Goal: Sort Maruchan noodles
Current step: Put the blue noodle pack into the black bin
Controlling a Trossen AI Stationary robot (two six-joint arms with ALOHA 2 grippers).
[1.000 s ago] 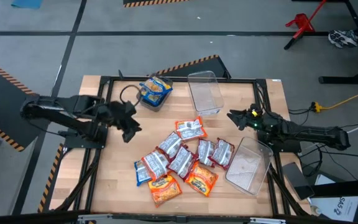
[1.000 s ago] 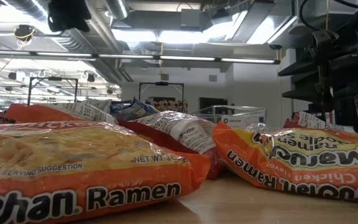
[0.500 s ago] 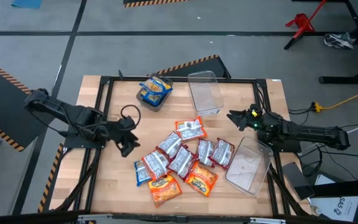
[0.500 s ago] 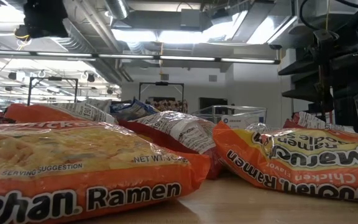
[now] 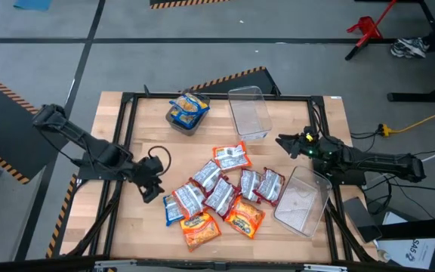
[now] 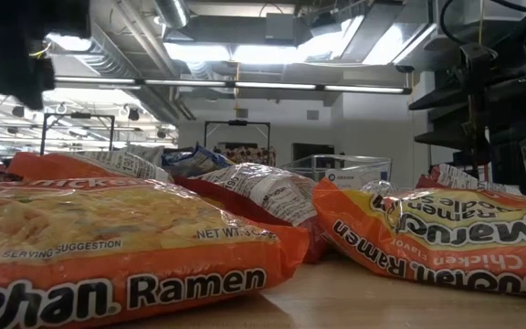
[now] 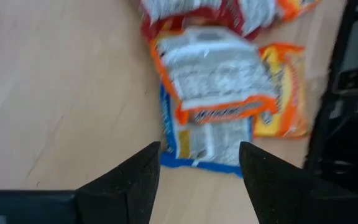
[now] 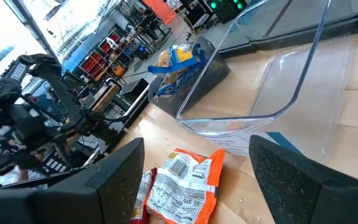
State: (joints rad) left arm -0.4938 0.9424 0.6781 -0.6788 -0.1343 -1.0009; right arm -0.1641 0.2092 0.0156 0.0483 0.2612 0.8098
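The robot's left gripper needs to next move to the blue-edged packet's edge (image 5: 166,199) (image 7: 168,151) nearest the left arm's base and close there, clear of the orange-edged packet lying on it.
The Maruchan noodles (image 5: 221,189) lie as a loose pile of orange, red and blue-edged packets flat on the middle of the table, some overlapping. Two or three blue-and-yellow packets (image 5: 189,108) sit in a small bin at the far left. My left gripper (image 5: 152,189) is open and hovers just left of the pile's left end. In its wrist view, the left gripper (image 7: 197,168) has a blue-edged packet (image 7: 205,142) ahead of its fingers, with an orange-edged packet (image 7: 213,81) lying on it. My right gripper (image 8: 197,149) is open and waits at the table's right side (image 5: 285,142).
A clear bin (image 5: 249,112) stands at the far middle. Another clear bin (image 5: 302,198) lies near the right edge, next to the pile. A black frame (image 5: 127,136) borders the tabletop. Bare wood (image 5: 142,227) lies left of the pile.
My left gripper has moved from beside the far-left bin toward the table's near edge and down, ending at the left end of the pile. It has stayed open. The packets and the right arm have not moved.
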